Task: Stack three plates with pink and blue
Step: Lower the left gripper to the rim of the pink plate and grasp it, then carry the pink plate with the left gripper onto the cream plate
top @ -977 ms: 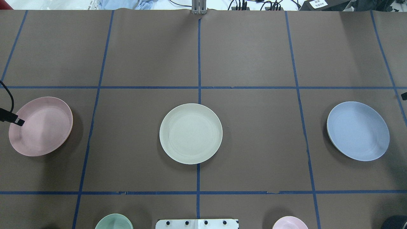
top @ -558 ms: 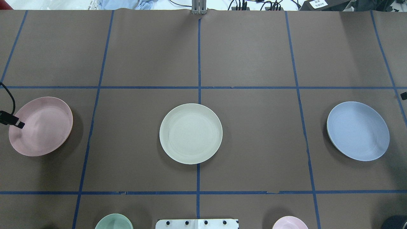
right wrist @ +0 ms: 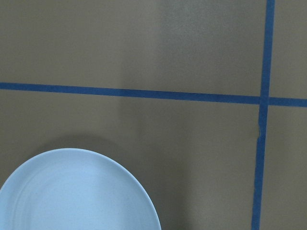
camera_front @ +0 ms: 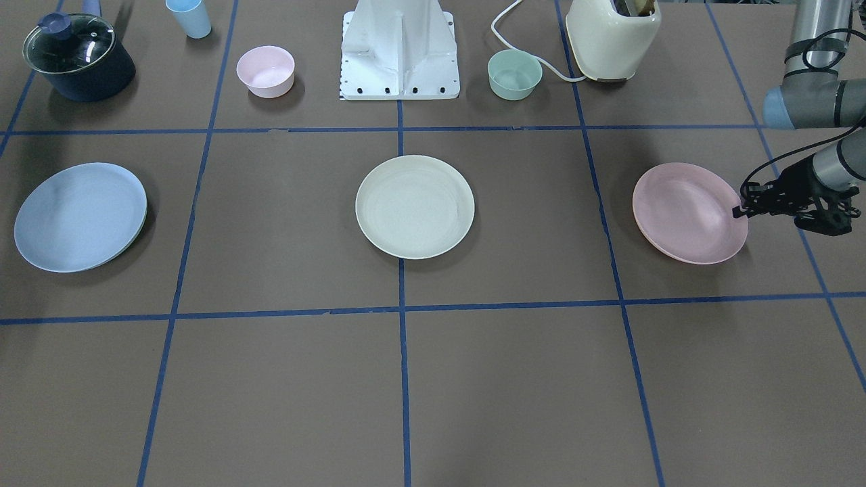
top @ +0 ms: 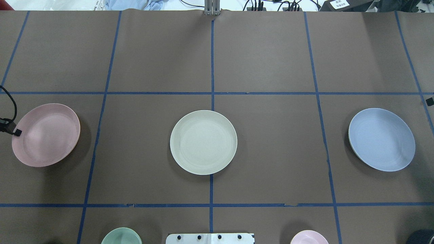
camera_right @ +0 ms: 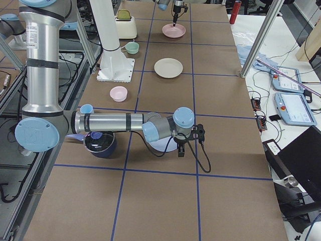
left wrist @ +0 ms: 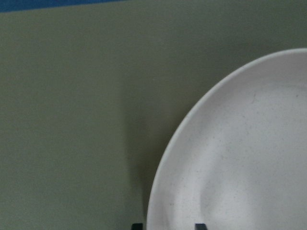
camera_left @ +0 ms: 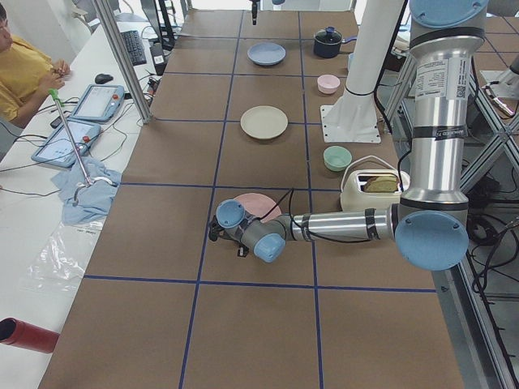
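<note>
The pale pink plate will go on top of the cream-white plate (camera_front: 415,205) in the middle of the table, and I should let go of it there with my left gripper.
The pale pink plate (top: 45,135) lies at the left of the table, the cream-white plate (top: 203,142) in the middle and the pale blue plate (top: 381,139) at the right, all apart. My left gripper (top: 15,132) is at the pink plate's outer rim. In the left wrist view its fingertips (left wrist: 136,225) straddle that rim (left wrist: 163,182), closing on it. In the top view only a black tip of my right gripper (top: 430,101) shows, just beyond the blue plate's far right. The right wrist view shows the blue plate (right wrist: 76,191) but no fingers, so I cannot tell its state.
Along the robot's side stand a small pink bowl (camera_front: 265,70), a mint-green bowl (camera_front: 514,74), a cream toaster (camera_front: 612,37), a lidded dark pot (camera_front: 79,57), a blue cup (camera_front: 189,17) and the white robot base (camera_front: 399,51).
The left gripper's tip has lowered to the pink plate's outer rim. The pink plate has shifted slightly to the right. The right gripper's tip has stayed about where it was.
</note>
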Robot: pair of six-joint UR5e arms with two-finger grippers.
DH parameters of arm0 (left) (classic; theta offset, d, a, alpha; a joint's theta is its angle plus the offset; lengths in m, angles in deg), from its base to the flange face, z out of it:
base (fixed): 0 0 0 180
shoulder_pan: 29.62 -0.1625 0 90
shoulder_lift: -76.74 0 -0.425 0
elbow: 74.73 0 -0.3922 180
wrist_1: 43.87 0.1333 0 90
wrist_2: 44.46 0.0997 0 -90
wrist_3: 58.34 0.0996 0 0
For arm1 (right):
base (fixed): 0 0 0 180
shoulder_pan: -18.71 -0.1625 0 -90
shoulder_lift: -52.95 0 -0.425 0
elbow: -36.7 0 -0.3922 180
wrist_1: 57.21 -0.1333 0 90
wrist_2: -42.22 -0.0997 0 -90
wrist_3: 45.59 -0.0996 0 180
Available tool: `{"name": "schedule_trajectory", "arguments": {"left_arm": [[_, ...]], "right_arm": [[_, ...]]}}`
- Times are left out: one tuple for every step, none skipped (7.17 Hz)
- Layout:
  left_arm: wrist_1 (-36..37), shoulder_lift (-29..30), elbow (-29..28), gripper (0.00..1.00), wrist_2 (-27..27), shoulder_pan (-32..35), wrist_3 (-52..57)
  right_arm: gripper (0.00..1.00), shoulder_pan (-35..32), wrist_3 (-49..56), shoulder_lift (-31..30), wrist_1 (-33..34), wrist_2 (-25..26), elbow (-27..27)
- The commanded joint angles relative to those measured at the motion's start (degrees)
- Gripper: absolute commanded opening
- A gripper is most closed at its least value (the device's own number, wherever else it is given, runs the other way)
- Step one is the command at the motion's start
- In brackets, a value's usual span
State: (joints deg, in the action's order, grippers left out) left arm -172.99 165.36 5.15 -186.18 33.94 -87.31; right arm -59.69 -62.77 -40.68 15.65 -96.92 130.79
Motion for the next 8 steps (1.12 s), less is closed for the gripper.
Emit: {"name": "schedule_trajectory", "arguments": {"left_arm": [[0.09,0.14,0.63,0.00,-0.57,-0.01,-0.30],[0.96,0.75,2.90,0.00,-0.66,-0.01,-0.64],[2.62,2.32,4.92,0.00,-2.23,0.07,-3.00],[3.07,3.73,7.29,0.00,-2.33,-0.01,-6.41],[3.43,6.70,8.62,0.00,-3.90,-0.01,-11.76],[3.26,8.73,10.81,0.00,-4.79,-3.06,-15.46],[3.43,9.97,14.22,0.00,-4.62,-9.18,-23.59],[3.34,14.68,15.21,0.00,-4.18,-13.42,-32.03]], "right_arm": [[1.00,-0.08,0.04,0.02,0.00,0.00,0.04],[1.00,0.00,0.04,0.02,0.00,0.00,0.04],[1.00,0.01,-0.05,0.11,0.00,0.00,0.39],[1.00,0.01,-0.05,0.28,0.00,0.00,0.39],[1.00,-0.08,-0.05,0.37,0.00,0.00,0.39],[1.00,0.00,-0.14,0.46,0.00,0.00,0.39],[1.00,0.01,-0.31,0.55,0.00,0.00,0.48],[1.00,0.01,-0.92,0.64,0.00,0.00,0.39]]}}
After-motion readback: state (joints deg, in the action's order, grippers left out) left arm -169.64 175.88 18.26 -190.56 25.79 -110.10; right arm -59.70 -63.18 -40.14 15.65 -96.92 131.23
